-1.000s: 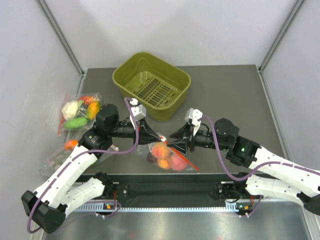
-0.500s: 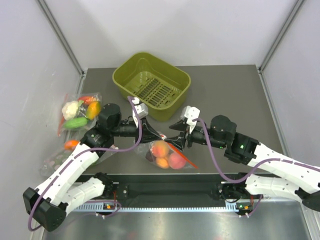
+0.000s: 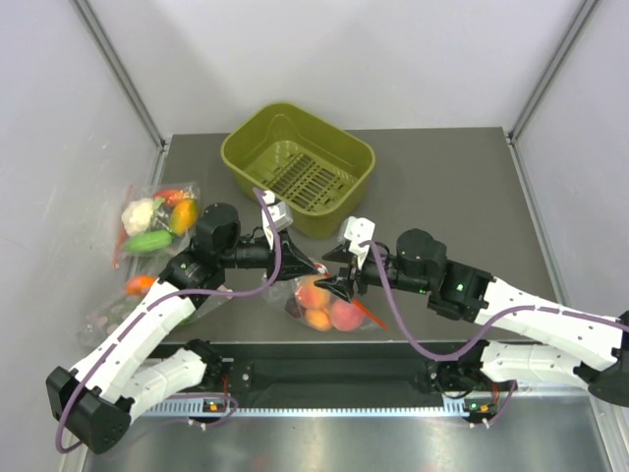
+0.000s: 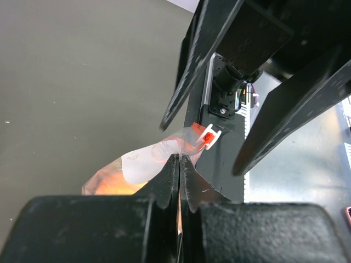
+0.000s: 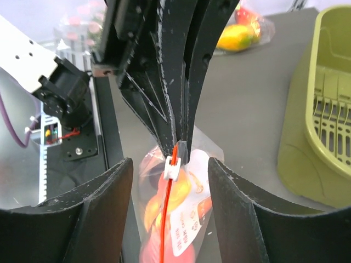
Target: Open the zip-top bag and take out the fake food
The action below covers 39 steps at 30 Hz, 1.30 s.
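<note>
The white slider is at the bag corner that the left gripper pinches, so the robot's right gripper should close on the slider and pull it along the orange-red zip strip [image 5: 165, 215].
The zip-top bag [image 3: 327, 307] hangs just above the table's near edge, with the peach-like fake food [image 3: 316, 294] inside it. My left gripper [image 3: 314, 270] is shut on the bag's top corner; in the left wrist view its tips [image 4: 179, 160] pinch the clear plastic beside the white slider [image 4: 204, 135]. My right gripper [image 3: 333, 274] is open. In the right wrist view its two fingers [image 5: 170, 163] stand either side of the slider [image 5: 172, 165] on the orange-red zip strip [image 5: 167, 219], without touching it. The bag [image 5: 192, 219] hangs below.
An olive-green basket [image 3: 346, 157] stands behind the grippers at mid-table and shows at the right in the right wrist view [image 5: 329, 82]. Two other clear bags of vegetables lie at the left edge [image 3: 155, 218] [image 3: 128, 295]. The black rail [image 3: 324, 374] runs along the near edge.
My right gripper has moved left towards the bag, and its open fingers now straddle the slider. My left gripper has kept hold of the bag's corner and shifted slightly right.
</note>
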Each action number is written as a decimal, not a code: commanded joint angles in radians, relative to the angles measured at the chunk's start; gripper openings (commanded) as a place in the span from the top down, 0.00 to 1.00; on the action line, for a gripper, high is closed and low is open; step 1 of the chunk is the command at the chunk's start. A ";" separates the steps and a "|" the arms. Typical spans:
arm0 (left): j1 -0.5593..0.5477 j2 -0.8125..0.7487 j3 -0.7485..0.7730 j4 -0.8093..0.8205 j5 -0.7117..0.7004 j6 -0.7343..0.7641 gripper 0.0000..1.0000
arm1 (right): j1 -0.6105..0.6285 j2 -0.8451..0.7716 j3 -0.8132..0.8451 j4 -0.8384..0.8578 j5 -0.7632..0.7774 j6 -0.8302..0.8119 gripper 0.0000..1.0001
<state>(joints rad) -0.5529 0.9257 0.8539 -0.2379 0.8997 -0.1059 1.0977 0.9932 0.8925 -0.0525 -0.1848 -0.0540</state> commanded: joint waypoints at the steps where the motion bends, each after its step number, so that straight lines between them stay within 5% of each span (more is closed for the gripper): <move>1: -0.004 -0.008 0.008 0.023 0.015 -0.002 1.00 | 0.018 0.022 0.062 0.045 0.002 -0.021 0.43; 15: -0.010 -0.008 0.007 0.026 0.022 -0.005 1.00 | 0.017 0.025 0.069 0.066 0.034 -0.046 0.62; 22: -0.013 -0.007 0.004 0.028 0.019 -0.003 1.00 | 0.016 0.038 0.074 0.059 0.048 -0.055 0.94; 25: -0.015 -0.008 0.005 0.025 0.011 0.000 1.00 | 0.018 0.030 0.068 0.056 0.064 -0.060 0.99; 39: -0.001 -0.083 -0.006 0.032 -0.220 -0.011 1.00 | 0.018 0.005 -0.016 0.023 0.107 -0.052 1.00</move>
<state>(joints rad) -0.5671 0.8791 0.8494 -0.2401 0.7750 -0.1097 1.1000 1.0267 0.8963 -0.0261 -0.0978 -0.1047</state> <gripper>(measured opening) 0.012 0.077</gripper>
